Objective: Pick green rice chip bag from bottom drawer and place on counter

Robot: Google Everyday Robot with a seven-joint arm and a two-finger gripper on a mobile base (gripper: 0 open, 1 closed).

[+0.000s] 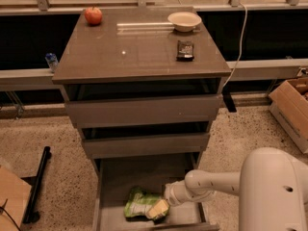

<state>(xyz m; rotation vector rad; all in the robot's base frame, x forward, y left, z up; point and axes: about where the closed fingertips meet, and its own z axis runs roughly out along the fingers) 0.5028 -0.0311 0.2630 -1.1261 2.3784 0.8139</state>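
The robot's gripper will close on the end of the green rice chip bag [159, 206] nearest the white arm, leaving the far end of the bag free.
The green rice chip bag [138, 204], crumpled light green with a white patch, lies on the grey floor of the open bottom drawer [139, 174], near its front. My gripper [160, 209] reaches in from the right on a white arm and sits at the bag's right end, touching it. The bag rests on the drawer floor. The counter [139, 57] is the glossy grey-brown top of the cabinet, above and behind.
On the counter stand a red apple [93, 15], a white bowl [184, 20] and a small black packet [185, 50]. The two upper drawers are slightly open. A cardboard box [291, 105] sits at right, a black stand [36, 186] on the floor at left.
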